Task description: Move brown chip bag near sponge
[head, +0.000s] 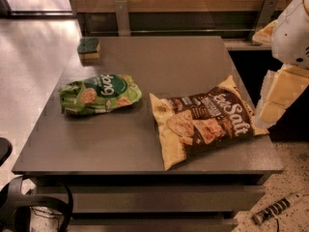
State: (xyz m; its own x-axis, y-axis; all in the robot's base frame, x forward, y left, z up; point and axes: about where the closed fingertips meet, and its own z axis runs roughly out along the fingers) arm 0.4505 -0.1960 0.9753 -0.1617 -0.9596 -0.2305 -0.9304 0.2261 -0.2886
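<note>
The robot's gripper should next move to the brown chip bag's middle (pixel 201 124), between its two ends, and close there.
The brown chip bag (pixel 205 119) lies flat on the right front part of the grey table (pixel 159 62), its "Salt" lettering toward the right. The sponge (pixel 89 48), green on top and yellow below, sits at the table's far left corner. My gripper (pixel 280 94) is at the right edge of the view, just beyond the table's right side and next to the right end of the brown bag. The white arm (pixel 292 28) rises above it.
A green chip bag (pixel 99 94) lies on the left middle of the table, between the sponge and the brown bag. A wooden wall with metal brackets (pixel 121 13) runs behind the table. A cable and a plug (pixel 275 209) lie on the floor at the front right.
</note>
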